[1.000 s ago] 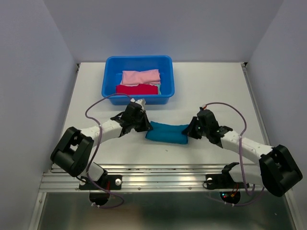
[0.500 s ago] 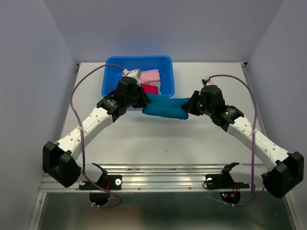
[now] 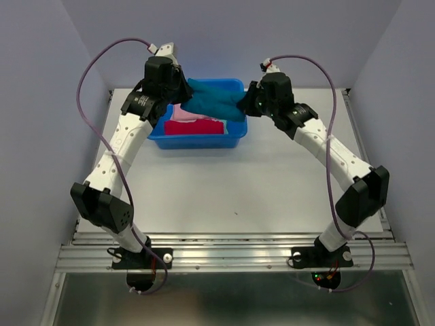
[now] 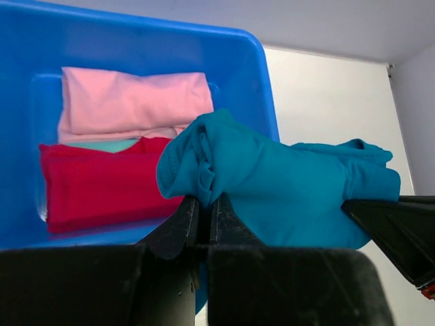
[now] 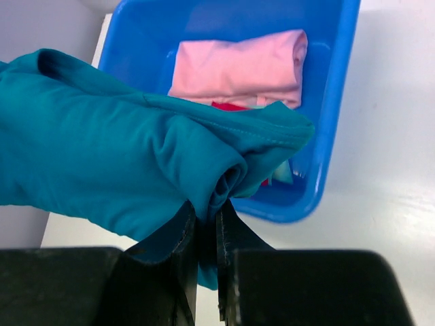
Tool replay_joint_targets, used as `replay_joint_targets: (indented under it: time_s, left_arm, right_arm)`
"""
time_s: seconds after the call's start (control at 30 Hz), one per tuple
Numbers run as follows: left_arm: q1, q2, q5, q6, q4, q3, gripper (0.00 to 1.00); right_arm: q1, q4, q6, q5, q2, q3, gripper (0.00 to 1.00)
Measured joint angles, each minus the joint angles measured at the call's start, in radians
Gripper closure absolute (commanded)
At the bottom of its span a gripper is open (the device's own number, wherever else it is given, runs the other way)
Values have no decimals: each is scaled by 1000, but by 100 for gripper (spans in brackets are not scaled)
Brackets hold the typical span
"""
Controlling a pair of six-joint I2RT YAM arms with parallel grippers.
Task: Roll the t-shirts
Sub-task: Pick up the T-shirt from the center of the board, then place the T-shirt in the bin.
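Observation:
Next, I let go of the rolled teal-blue t-shirt with my right gripper on the pink t-shirt in the tub (image 3: 200,110) (image 5: 234,77), behind the red t-shirt.
A rolled teal-blue t-shirt (image 3: 214,100) hangs in the air above the blue tub (image 3: 197,141), stretched between both arms. My left gripper (image 4: 204,206) is shut on the roll's left end (image 4: 197,166). At the other end (image 5: 231,173) my right gripper (image 5: 206,216) is shut on the cloth too. In the top view the left gripper (image 3: 182,97) and the right gripper (image 3: 246,103) sit at the tub's left and right sides. Inside the tub lie a pink t-shirt (image 4: 132,102) at the back and a red t-shirt (image 4: 102,187) in front of it.
The tub stands at the back middle of the white table (image 3: 224,183). A strip of pale green cloth (image 4: 102,145) shows between the pink and red bundles. Grey walls close in the left, right and back sides. A metal rail (image 3: 231,255) runs along the near edge.
Both arms have lifted the teal roll from the table's middle and carried it back, so it now hangs over the tub. Both grips have held throughout.

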Motion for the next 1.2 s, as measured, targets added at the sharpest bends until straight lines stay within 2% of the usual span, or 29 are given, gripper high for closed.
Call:
replay_joint_targets:
  time_s: [0.3,0.43,0.57,0.73,0.93,1.2]
  left_arm:
    - [141,128,50,26,-18,109,100]
    - [185,274,72,53,-52,253,100]
    - [203,376,84,64,-52,301,100]
    - [227,519,89,68,-31,375,100]
    - [242,615,97,68,24,377,100]
    - [243,713,119,69,79,379,100]
  right_arm:
    - [2,30,-77,-1,301,283,99]
    - [8,105,-82,7,383,304,99]
    - [7,125,-97,34,490,373,99]
    - [-4,107,-114,45,663,566,99]
    - [-30,96,-118,38,825,714,99]
    - [-56,95,-126,14,923,772,99]
